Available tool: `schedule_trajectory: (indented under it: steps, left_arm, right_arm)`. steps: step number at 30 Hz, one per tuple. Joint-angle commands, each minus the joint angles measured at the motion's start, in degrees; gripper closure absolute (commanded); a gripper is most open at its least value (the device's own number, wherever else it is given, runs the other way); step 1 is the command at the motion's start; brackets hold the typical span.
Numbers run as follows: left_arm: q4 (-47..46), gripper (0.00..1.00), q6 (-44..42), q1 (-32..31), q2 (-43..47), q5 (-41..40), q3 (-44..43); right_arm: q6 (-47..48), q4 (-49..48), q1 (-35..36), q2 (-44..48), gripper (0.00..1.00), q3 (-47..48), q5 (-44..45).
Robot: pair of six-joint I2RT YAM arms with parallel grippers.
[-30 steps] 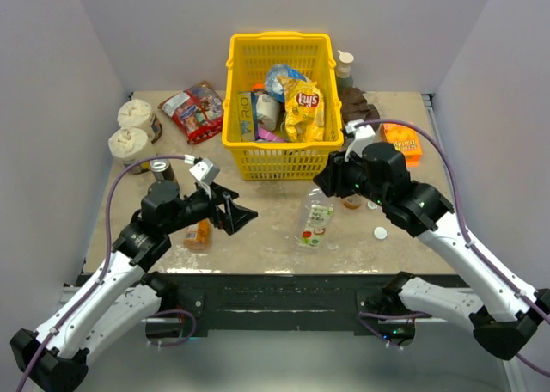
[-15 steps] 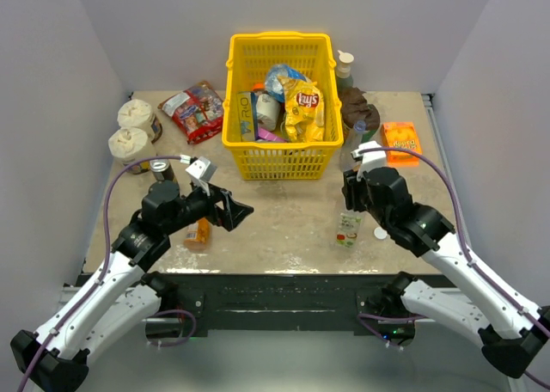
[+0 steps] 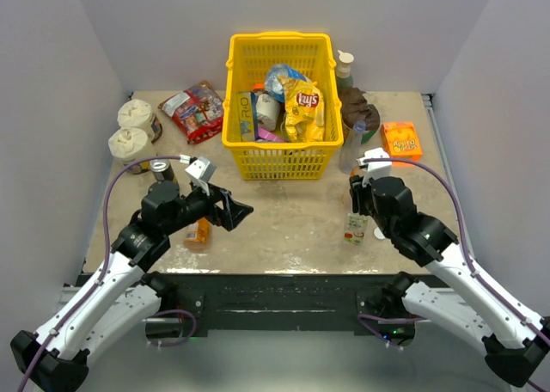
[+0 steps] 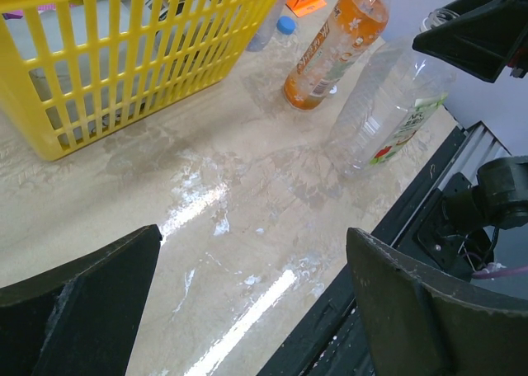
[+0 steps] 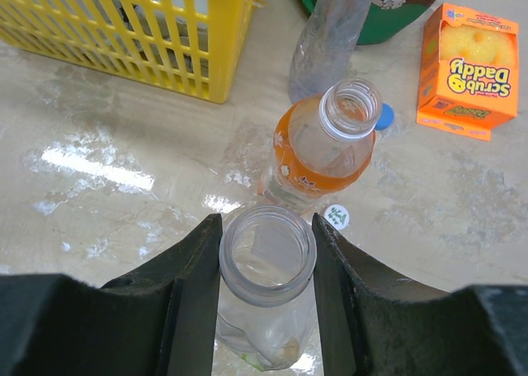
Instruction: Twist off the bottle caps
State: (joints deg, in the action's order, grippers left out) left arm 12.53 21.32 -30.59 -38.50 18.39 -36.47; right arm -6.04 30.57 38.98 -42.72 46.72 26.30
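The robot's left gripper needs to next move down to the small orange juice bottle beside its left arm and close on the bottle's body (image 3: 198,235).
My right gripper (image 5: 266,310) is shut on the neck of a clear bottle (image 5: 267,265). It holds the bottle upright near the table's front right (image 3: 355,229), and the mouth is open with no cap. Just behind stands the tall orange-label bottle (image 5: 322,149), also uncapped. A white cap (image 5: 336,217) lies on the table beside them, and it also shows in the top view (image 3: 379,234). Another clear bottle (image 5: 330,38) stands farther back with a blue cap (image 5: 384,116) next to it. My left gripper (image 4: 256,310) is open and empty above bare table. A small orange juice bottle (image 3: 199,234) lies by the left arm.
A yellow basket (image 3: 279,164) full of snacks stands at the back centre. Two white-topped tubs (image 3: 129,130), a dark can (image 3: 161,168) and a red snack bag (image 3: 193,108) are at the back left. An orange Scrub Daddy box (image 3: 401,138) sits at the back right.
My right arm has carried the clear bottle from the table's middle toward the front right and stood it upright. The left arm has barely moved.
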Motion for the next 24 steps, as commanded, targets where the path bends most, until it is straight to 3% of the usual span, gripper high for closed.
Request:
schedule_trajectory:
  steps: [1, 5, 8, 24]
  left_arm:
    - [-1.55, 0.00, -1.63, 0.35, -0.08, 0.24, -1.24]
    - [-1.64, 0.00, -1.81, 0.44, -0.08, 0.50, -1.24]
    - [-1.72, 0.00, -1.99, 0.35, 0.00, 0.68, -1.24]
    - [2.75, 0.00, -3.04, 0.44, -0.61, -3.52, -1.32]
  right_arm:
    - [-0.72, 0.01, 0.13, 0.09, 0.87, 1.62, 1.03]
    - [-2.30, 1.69, 0.13, 0.53, 0.63, 2.15, 1.29]
    - [-2.66, 2.04, 0.13, 1.32, 0.52, 2.06, 1.38]
    - [-4.06, 3.18, 0.13, 2.20, 0.22, 2.85, 1.38]
